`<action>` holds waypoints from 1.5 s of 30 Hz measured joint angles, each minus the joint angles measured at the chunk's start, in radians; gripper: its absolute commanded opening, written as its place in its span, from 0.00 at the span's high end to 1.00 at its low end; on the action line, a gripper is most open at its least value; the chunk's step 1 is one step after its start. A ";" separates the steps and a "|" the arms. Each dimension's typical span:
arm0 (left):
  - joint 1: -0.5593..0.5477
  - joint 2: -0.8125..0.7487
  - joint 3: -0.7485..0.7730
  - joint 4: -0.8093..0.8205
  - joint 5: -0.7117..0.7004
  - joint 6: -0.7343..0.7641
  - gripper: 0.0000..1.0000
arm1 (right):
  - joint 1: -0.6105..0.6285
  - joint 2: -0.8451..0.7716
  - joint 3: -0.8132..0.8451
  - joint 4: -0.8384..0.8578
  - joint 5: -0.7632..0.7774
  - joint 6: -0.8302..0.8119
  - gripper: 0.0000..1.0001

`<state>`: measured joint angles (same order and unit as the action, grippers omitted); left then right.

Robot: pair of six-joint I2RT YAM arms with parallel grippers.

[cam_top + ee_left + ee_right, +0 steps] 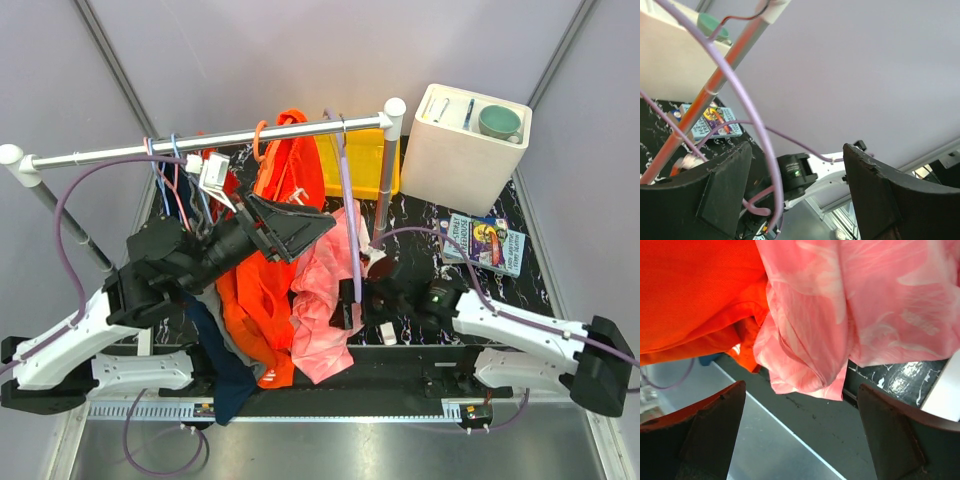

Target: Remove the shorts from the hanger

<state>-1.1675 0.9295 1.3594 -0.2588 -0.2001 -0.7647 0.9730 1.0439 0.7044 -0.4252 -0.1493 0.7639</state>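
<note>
My right gripper should close next on the pink shorts' side [351,312] [905,335] beside the white strip, just under the lower end of the purple hanger.
The bright orange shorts [268,300] hang from an orange hanger [262,135] on the metal rail [200,140]. The light pink shorts [322,300] with a faint pale pattern droop beside them, under a purple hanger [346,175]. My left gripper [300,228] is open and raised beside the orange shorts. In the left wrist view [795,200] the purple hanger wire [752,115] passes between its jaws, untouched. My right gripper [346,292] is open next to the pink shorts. In the right wrist view [800,435] the pink hem [810,375] hangs just above its jaws, beside the orange cloth [700,290].
A white box [450,160] holding a green mug [498,122] stands at the back right, with a yellow bin [367,160] beside it. A book [482,243] lies on the right. Spare wire hangers [172,190] and a dark blue garment [225,370] hang at the left.
</note>
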 measured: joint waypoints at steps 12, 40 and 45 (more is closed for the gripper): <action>0.000 -0.034 0.040 0.043 0.069 0.092 0.27 | 0.067 0.102 -0.097 0.165 0.280 -0.009 0.00; 0.000 -0.124 0.112 -0.096 -0.128 0.209 0.27 | 0.068 -0.291 -0.063 -0.152 0.591 0.078 1.00; 0.000 -0.143 0.112 -0.100 -0.161 0.215 0.27 | 0.017 -0.350 0.085 -0.370 0.682 0.060 1.00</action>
<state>-1.1675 0.7864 1.4715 -0.3592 -0.3607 -0.5499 0.9897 0.6941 0.7898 -0.7956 0.5323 0.8234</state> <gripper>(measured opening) 0.723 0.012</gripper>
